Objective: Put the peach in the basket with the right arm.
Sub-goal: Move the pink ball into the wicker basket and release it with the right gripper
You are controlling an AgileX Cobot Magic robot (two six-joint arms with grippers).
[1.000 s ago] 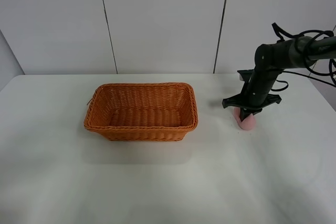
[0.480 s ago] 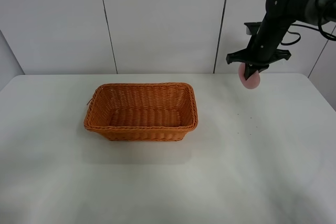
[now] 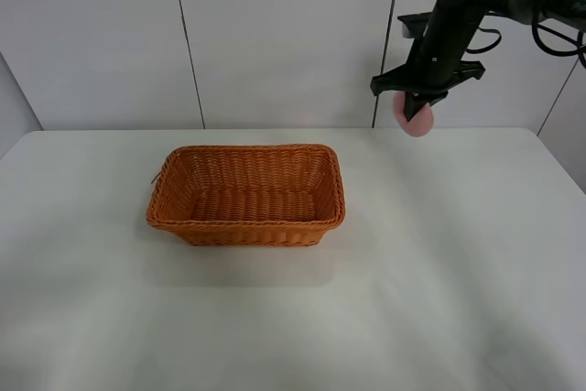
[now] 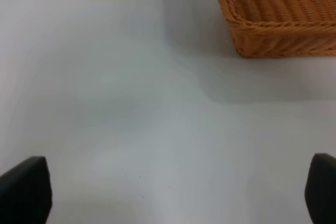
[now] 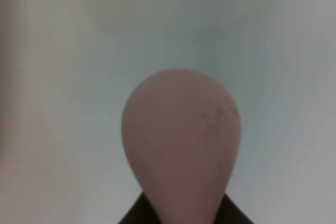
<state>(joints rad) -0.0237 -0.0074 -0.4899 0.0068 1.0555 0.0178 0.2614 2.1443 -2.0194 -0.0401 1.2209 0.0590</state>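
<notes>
Next, my right gripper releases the pink peach around the middle of the wicker basket's bare bottom (image 3: 249,199).
The pink peach (image 3: 413,118) hangs high above the table at the back right, held edge-on in my right gripper (image 3: 415,109), which is shut on it. In the right wrist view the peach (image 5: 181,141) fills the centre, with only dark finger bases showing beneath it. The orange-brown wicker basket (image 3: 245,224) stands on the table left of centre, well to the left of and below the peach; nothing shows inside it. My left gripper (image 4: 168,192) appears only in the left wrist view, its dark fingertips (image 4: 25,190) far apart above bare table, with a basket corner (image 4: 273,24) beyond.
The white table (image 3: 439,263) spreads around the basket, and grey wall panels stand behind. Loose black cables (image 3: 558,20) loop off the right arm at the upper right.
The right arm has lifted the peach off the table, carried it high, then moved it left toward the basket. The basket has not moved.
</notes>
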